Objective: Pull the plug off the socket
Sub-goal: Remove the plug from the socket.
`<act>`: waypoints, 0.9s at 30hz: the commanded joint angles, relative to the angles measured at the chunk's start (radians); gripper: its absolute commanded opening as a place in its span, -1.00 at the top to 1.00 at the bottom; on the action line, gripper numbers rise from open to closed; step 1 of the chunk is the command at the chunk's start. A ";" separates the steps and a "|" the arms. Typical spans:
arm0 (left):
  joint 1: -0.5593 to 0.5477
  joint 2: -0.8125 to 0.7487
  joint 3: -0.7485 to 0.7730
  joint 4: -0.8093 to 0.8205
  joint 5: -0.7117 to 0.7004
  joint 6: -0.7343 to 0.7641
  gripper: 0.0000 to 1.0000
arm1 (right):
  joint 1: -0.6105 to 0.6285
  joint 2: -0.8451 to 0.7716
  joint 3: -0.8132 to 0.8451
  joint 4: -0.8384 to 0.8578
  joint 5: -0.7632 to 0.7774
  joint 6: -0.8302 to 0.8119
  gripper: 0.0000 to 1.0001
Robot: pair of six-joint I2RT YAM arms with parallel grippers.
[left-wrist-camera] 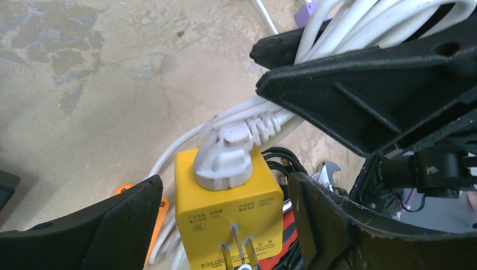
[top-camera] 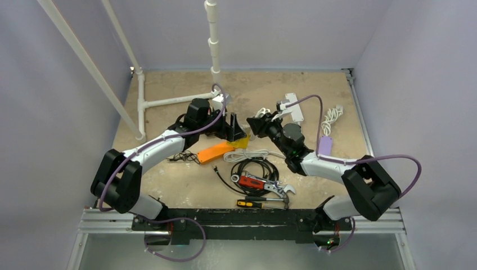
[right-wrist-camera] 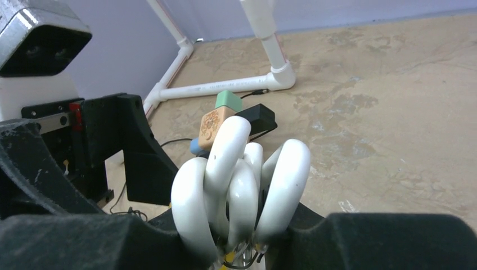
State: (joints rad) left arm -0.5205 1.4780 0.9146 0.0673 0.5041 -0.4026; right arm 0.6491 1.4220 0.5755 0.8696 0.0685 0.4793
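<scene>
My left gripper needs to clamp the socket before my right gripper takes the plug's ribbed neck (left-wrist-camera: 264, 127), since my right gripper is holding the cable loops beyond the plug.
A yellow cube socket (left-wrist-camera: 225, 211) hangs between the fingers of my left gripper (left-wrist-camera: 225, 185), with a gap showing on each side, so the jaws stand open around it. The white plug (left-wrist-camera: 224, 160) is still seated in the socket's top face. Its white cable (left-wrist-camera: 264, 121) runs up into my right gripper (right-wrist-camera: 242, 225), which is shut on a bundle of white cable loops (right-wrist-camera: 242, 174). In the top view the left gripper (top-camera: 236, 133) and right gripper (top-camera: 255, 122) meet at mid-table, with the socket (top-camera: 242, 142) just below them.
An orange tool (top-camera: 214, 152), a coiled black cable (top-camera: 260, 166), a red-handled adjustable wrench (top-camera: 253, 182) and a screwdriver (top-camera: 253, 203) lie near the front. A white power strip (top-camera: 293, 107) and a cord bundle (top-camera: 332, 116) sit at back right. A white pipe frame (top-camera: 169, 102) stands at back left.
</scene>
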 commanded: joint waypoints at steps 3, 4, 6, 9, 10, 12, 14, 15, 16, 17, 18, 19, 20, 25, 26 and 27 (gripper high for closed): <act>-0.040 -0.003 0.036 -0.002 0.020 0.034 -0.80 | 0.002 -0.102 -0.046 0.103 0.108 0.049 1.00; -0.044 0.005 0.041 -0.016 0.014 0.041 -0.82 | 0.003 -0.111 -0.052 0.108 0.117 0.052 1.00; -0.053 0.015 0.046 -0.024 0.018 0.042 -0.86 | 0.003 -0.124 -0.062 0.111 0.139 0.057 1.00; -0.067 0.022 0.047 -0.024 0.019 0.043 -0.90 | 0.004 -0.130 -0.067 0.110 0.159 0.061 1.00; -0.070 0.025 0.048 -0.025 0.014 0.045 -0.91 | 0.004 -0.130 -0.069 0.112 0.157 0.062 1.00; -0.073 0.032 0.050 -0.027 0.004 0.047 -0.91 | 0.003 -0.127 -0.072 0.130 0.138 0.062 1.00; -0.073 0.039 0.053 -0.027 -0.002 0.047 -0.86 | 0.005 -0.126 -0.075 0.144 0.125 0.063 1.00; -0.073 0.044 0.055 -0.027 -0.004 0.048 -0.74 | 0.005 -0.126 -0.075 0.148 0.119 0.062 1.00; -0.073 0.048 0.057 -0.027 -0.007 0.048 -0.59 | 0.007 -0.125 -0.075 0.150 0.116 0.062 1.00; -0.073 0.051 0.058 -0.027 -0.013 0.048 -0.39 | 0.006 -0.124 -0.074 0.148 0.111 0.062 1.00; -0.074 0.056 0.059 -0.027 -0.020 0.048 -0.23 | 0.007 -0.124 -0.074 0.149 0.104 0.062 1.00; -0.074 0.059 0.062 -0.027 -0.025 0.048 -0.14 | 0.006 -0.126 -0.075 0.151 0.097 0.061 1.00; -0.073 0.064 0.064 -0.026 -0.032 0.048 0.01 | 0.006 -0.126 -0.074 0.158 0.079 0.058 1.00; -0.074 0.033 0.080 -0.055 -0.143 0.113 1.00 | 0.007 -0.151 -0.057 0.137 0.006 0.045 0.11; -0.075 0.008 0.073 -0.061 -0.181 0.132 1.00 | 0.005 -0.168 -0.055 0.115 0.011 0.067 -0.06; -0.075 -0.019 0.061 -0.064 -0.203 0.155 1.00 | 0.001 -0.187 -0.048 0.088 0.010 0.061 -0.22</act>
State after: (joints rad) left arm -0.5961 1.5276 0.9504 0.0036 0.4362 -0.3325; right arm 0.6479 1.3228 0.4885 0.8974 0.1352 0.5140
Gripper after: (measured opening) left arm 0.611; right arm 0.474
